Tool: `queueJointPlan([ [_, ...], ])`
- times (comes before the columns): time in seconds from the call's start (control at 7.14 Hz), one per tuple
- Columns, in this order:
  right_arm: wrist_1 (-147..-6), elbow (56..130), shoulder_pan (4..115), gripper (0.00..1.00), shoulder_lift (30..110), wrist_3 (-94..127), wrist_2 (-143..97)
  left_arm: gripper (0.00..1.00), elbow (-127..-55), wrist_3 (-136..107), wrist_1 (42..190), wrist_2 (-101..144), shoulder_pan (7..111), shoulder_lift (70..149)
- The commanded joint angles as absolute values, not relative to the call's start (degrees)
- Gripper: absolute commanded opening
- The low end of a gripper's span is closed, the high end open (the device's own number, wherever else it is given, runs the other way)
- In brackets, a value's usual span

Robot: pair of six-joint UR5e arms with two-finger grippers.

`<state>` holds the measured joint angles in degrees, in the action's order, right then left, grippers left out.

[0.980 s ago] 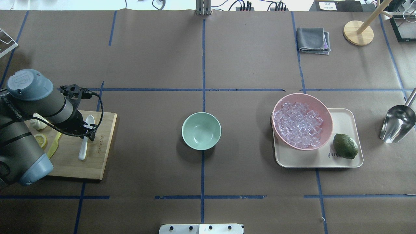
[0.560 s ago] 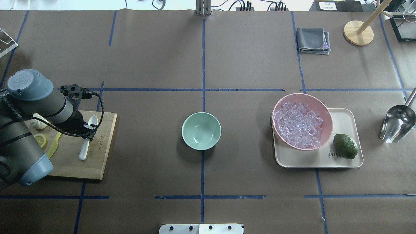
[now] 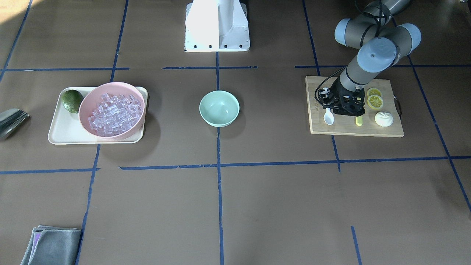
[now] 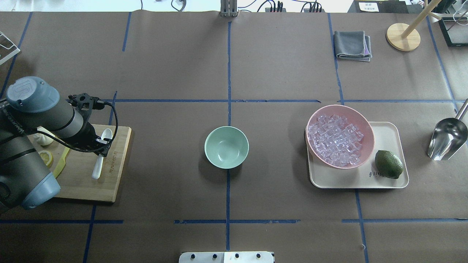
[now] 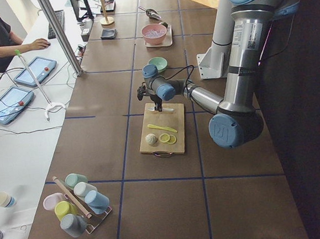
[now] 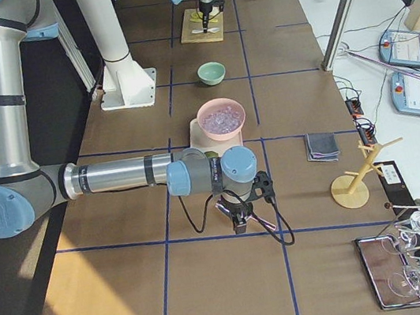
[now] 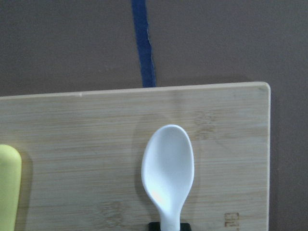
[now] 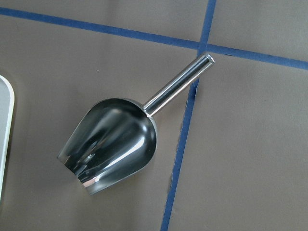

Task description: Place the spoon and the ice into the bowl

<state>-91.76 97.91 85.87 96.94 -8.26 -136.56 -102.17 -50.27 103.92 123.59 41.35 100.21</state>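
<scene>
The robot's left gripper should set the white spoon down inside the empty mint-green bowl [image 3: 219, 110] in the middle of the table.
The white spoon [image 4: 98, 160] lies over the wooden cutting board [image 4: 109, 182] at the left. My left gripper [image 4: 100, 152] is shut on its handle; the scoop end points away from me [image 7: 168, 166] and casts a shadow on the board. It also shows in the front view [image 3: 328, 117]. The mint-green bowl [image 4: 226, 147] stands empty at the table's middle. The ice [image 4: 336, 140] fills the pink bowl [image 4: 365, 126] on the right. My right gripper [image 6: 238, 223] shows only in the exterior right view, so I cannot tell whether it is open.
On the board are a yellow-green knife [image 4: 60, 164], lemon slices [image 3: 374, 98] and a white lump [image 3: 383, 119]. A cream tray [image 4: 387, 179] holds the pink bowl and an avocado [image 4: 388, 164]. A metal scoop [image 4: 446, 138] lies far right, a grey cloth [image 4: 352, 45] at the back.
My left gripper has shifted a little to the right and up, carrying the spoon with it. Nothing else has moved.
</scene>
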Motion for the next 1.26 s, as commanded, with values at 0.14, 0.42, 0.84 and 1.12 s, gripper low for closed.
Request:
queueJointPlan([
  [0.14,-91.8,97.9,85.9,0.99,96.9,-8.3,-136.6,0.00,-102.4,-59.4,103.0,127.3,40.3,109.8],
  [0.42,-91.7,97.9,85.9,0.99,96.9,-8.3,-136.6,0.00,-99.3,-66.4,102.6,126.7,34.6,117.8],
  [0.84,-91.8,97.9,85.7,0.99,96.9,-8.3,-136.5,0.00,-92.8,-69.4,102.6,123.2,32.5,128.9],
  [1.12,-91.8,97.9,85.7,0.99,96.9,-8.3,-136.6,0.00,-87.3,-71.4,102.4,122.6,31.9,134.7],
])
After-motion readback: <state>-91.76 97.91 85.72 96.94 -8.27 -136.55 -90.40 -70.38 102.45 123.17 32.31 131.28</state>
